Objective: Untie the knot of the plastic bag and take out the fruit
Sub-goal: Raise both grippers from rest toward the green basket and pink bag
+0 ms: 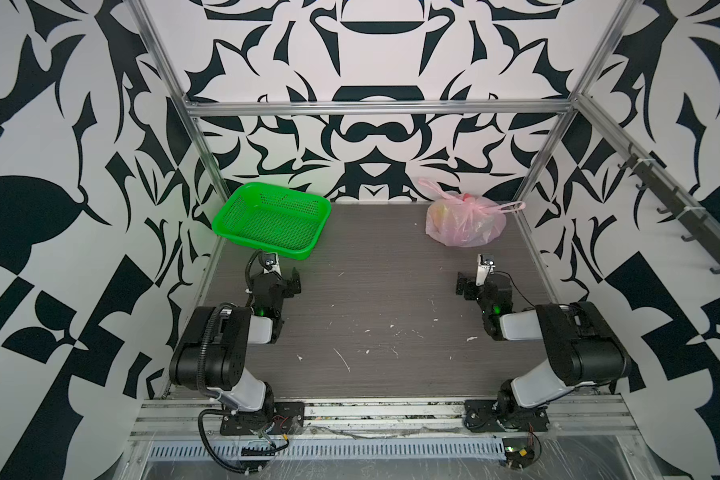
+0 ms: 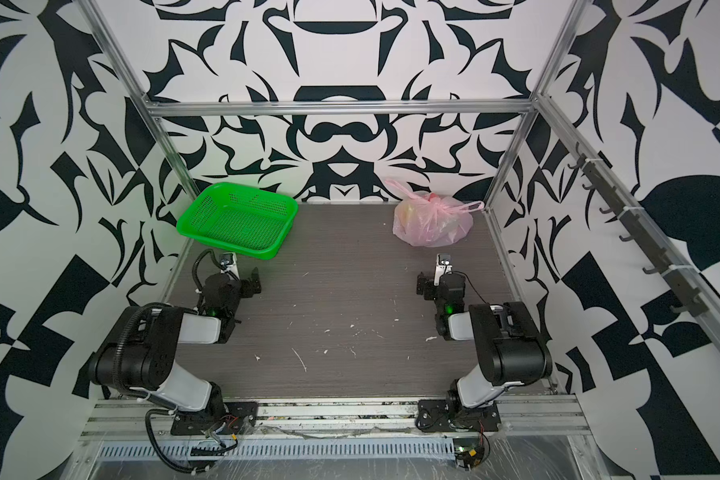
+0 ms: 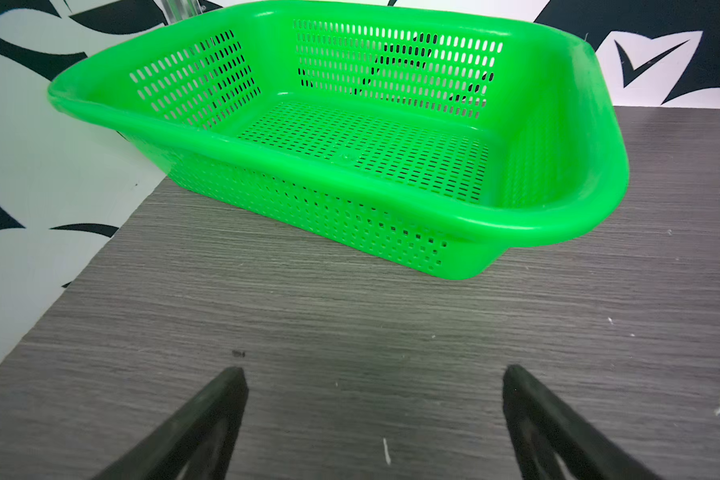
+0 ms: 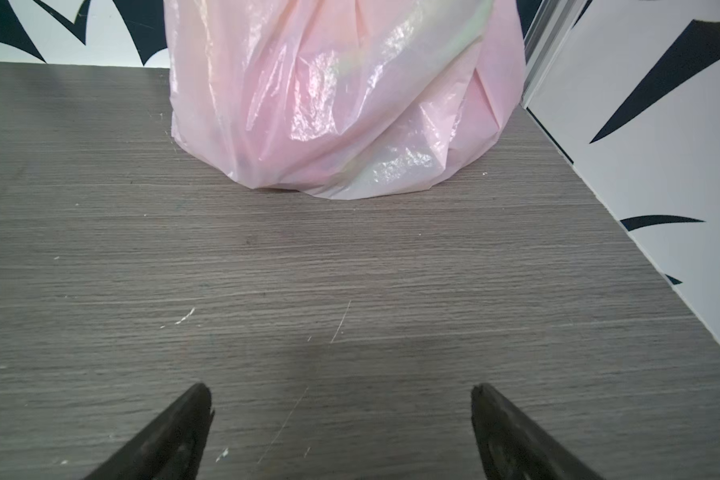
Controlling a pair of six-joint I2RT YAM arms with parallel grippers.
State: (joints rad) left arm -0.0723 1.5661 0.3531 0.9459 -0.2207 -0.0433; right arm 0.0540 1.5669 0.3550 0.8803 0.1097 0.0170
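The near long rim (image 3: pixel 400 192) of the green basket, toward the corner closer to the plastic bag, is next for my left gripper to grab.
The plastic bag (image 1: pixel 466 226) (image 2: pixel 433 228) is a pale-pink bundle at the table's far right, near the back wall. Its knot (image 1: pixel 471 202) sits on top, and two thin handle loops stick out sideways. The fruit shows only as faint yellow and red shades through the plastic. My right gripper (image 4: pixel 339 390) is open and empty, low over the table a short way in front of the plastic bag (image 4: pixel 341 104). My left gripper (image 3: pixel 375 372) is open and empty too, just in front of the green basket. In both top views both arms are folded back near their bases.
A green perforated basket (image 1: pixel 262 246) (image 3: pixel 233 145) stands empty at the far left. The dark wood-grain table (image 1: pixel 371 299) is flecked with white scraps. Aluminium frame posts (image 1: pixel 535 174) and patterned walls close in the sides and back. A hook rail (image 1: pixel 674 208) runs along the right wall.
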